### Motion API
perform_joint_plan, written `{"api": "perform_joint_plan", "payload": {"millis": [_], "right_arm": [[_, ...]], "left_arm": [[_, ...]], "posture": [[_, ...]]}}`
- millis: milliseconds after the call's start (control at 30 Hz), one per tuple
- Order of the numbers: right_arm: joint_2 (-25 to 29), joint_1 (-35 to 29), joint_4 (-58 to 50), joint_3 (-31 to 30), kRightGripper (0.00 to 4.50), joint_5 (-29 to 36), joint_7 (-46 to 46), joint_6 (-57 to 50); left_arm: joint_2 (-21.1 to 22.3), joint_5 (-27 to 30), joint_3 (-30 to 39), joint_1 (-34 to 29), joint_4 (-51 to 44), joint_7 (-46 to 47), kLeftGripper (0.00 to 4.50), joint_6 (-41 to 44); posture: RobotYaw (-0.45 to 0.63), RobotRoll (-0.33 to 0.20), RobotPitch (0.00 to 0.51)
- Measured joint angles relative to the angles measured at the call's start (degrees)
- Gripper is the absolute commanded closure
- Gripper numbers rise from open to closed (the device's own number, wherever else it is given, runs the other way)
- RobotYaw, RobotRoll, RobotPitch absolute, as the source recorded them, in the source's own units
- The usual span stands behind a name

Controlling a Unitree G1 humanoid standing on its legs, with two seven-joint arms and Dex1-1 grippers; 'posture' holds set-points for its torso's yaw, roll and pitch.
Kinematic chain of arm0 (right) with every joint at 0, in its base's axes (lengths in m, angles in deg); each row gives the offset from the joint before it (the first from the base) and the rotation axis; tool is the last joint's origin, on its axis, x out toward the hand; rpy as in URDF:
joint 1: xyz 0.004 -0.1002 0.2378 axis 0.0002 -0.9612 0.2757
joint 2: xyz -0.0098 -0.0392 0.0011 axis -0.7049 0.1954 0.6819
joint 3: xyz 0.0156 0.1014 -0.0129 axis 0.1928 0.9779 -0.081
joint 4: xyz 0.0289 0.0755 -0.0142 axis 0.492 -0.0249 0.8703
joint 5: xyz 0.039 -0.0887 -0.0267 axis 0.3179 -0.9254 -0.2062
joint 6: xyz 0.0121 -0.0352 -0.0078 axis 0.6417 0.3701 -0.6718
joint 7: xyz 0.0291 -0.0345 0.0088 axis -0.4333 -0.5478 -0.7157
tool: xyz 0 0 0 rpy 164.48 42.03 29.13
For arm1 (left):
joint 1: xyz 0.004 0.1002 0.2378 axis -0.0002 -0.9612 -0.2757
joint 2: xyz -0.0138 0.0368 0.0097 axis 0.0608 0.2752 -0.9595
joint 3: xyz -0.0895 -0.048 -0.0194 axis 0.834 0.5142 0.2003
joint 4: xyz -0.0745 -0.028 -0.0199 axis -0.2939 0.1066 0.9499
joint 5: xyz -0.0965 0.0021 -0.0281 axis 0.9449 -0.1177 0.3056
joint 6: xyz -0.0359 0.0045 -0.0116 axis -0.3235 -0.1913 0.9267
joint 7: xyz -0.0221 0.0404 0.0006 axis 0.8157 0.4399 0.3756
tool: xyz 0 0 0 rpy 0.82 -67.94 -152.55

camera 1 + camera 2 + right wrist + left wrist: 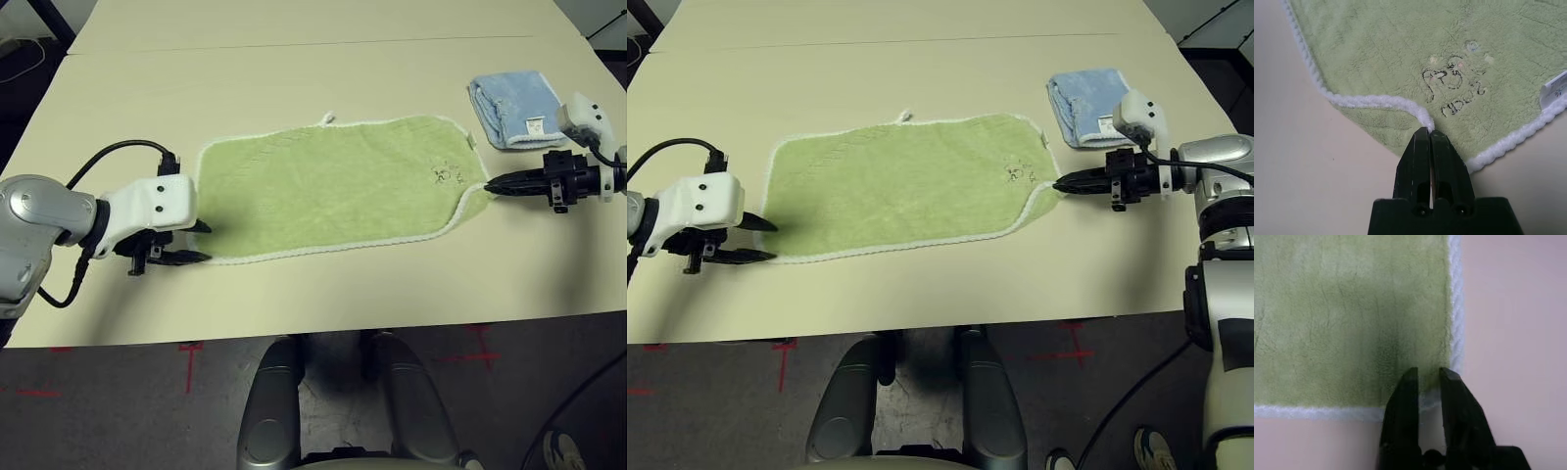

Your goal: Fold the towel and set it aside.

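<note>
The near corner of the towel is lying flat and loose under the parted fingers of my left gripper, so that gripper should close and pinch that corner (208, 247) before folding.
The light green towel (333, 181) lies spread flat across the table, with white edging, a small loop tab on its far edge and dark lettering (1452, 88) near its right end. My left gripper (201, 242) is at the towel's near left corner. In the left wrist view its fingers (1449, 391) stand close together with the white edging in the narrow gap between them. My right gripper (490, 184) is shut on the towel's right edge, and the white edging (1376, 102) is pulled to a point at its tips (1429, 131).
A smaller light blue towel (514, 108) with a white label lies folded at the far right, just beyond my right arm. The cream table (323, 294) has bare surface in front of and behind the green towel. Its front edge runs close to my body.
</note>
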Motion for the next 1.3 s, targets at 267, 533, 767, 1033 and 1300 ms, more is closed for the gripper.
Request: {"api": "perform_joint_plan", "payload": {"millis": [267,533,767,1033,1300], "right_arm": [[-0.1,0.0,0.0,0.9,4.5,-1.0,0.0,0.1],[-0.8,0.1,0.0,1.3,4.5,-1.6,0.0,0.1],[-0.8,0.6,0.0,1.6,4.5,-2.3,0.0,0.1],[-0.8,1.1,0.0,1.8,4.5,-2.7,0.0,0.1],[-1.2,1.1,0.0,2.0,4.5,-2.7,0.0,0.1]], "left_arm": [[0.3,-0.9,0.0,-0.1,1.4,-3.3,3.48,-3.5],[0.3,-0.8,0.1,0.7,1.4,-4.5,0.55,-6.4],[-0.5,-2.1,0.1,-1.4,2.4,-3.7,0.05,-10.4],[-2.0,-4.3,-0.7,-0.2,6.1,-2.4,2.05,-15.7],[-2.1,-6.3,-1.4,1.1,8.7,-1.6,4.45,-17.4]], "posture": [[0.06,0.0,0.286],[0.06,0.0,0.287],[0.05,0.0,0.286],[0.05,0.0,0.285],[0.05,0.0,0.283]]}}
